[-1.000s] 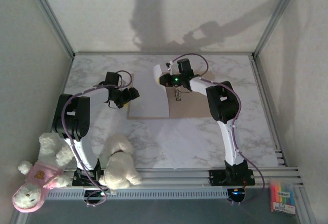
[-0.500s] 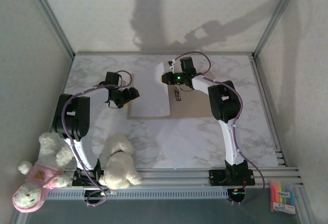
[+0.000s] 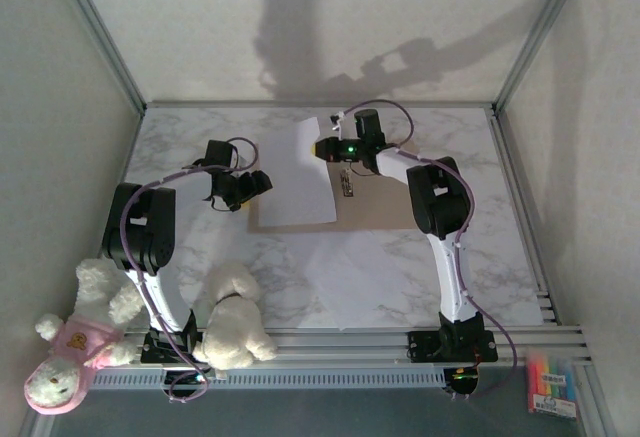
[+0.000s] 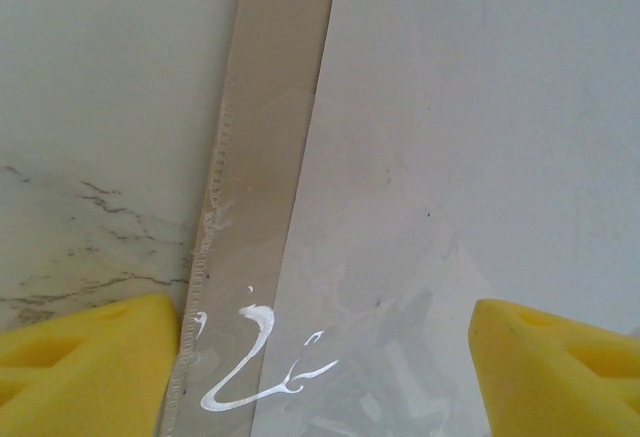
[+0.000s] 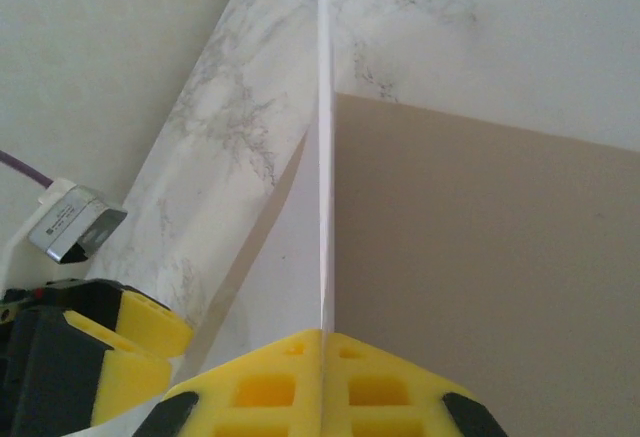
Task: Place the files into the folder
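My right gripper is holding the crooked white sheet near its far corner. I should open it and grip the sheet's raised edge closer to the clip [image 3: 325, 170] before I square the sheet.
The tan folder [image 3: 375, 202] lies open and flat on the marble table. A white file sheet [image 3: 300, 177] covers the folder's left half, its far right edge raised. My right gripper [image 3: 324, 146] is shut on that raised edge; in the right wrist view the sheet [image 5: 326, 157] runs edge-on out of the shut gripper [image 5: 324, 335], with the folder [image 5: 480, 257] to its right. My left gripper [image 3: 264, 182] hovers open over the folder's left edge. Its yellow fingers [image 4: 560, 357] straddle a tan strip of folder [image 4: 270, 107] and the sheet [image 4: 480, 107], gripping nothing.
Two plush toys [image 3: 235, 327] [image 3: 80, 347] sit by the left arm's base. A pack of highlighters [image 3: 552, 382] lies beyond the front rail at the right. A small metal clip [image 3: 347, 185] sits on the folder's middle. Metal frame rails border the table.
My right gripper has risen slightly with the sheet's edge, and the sheet is still over the folder's left half. The left arm has stayed put.
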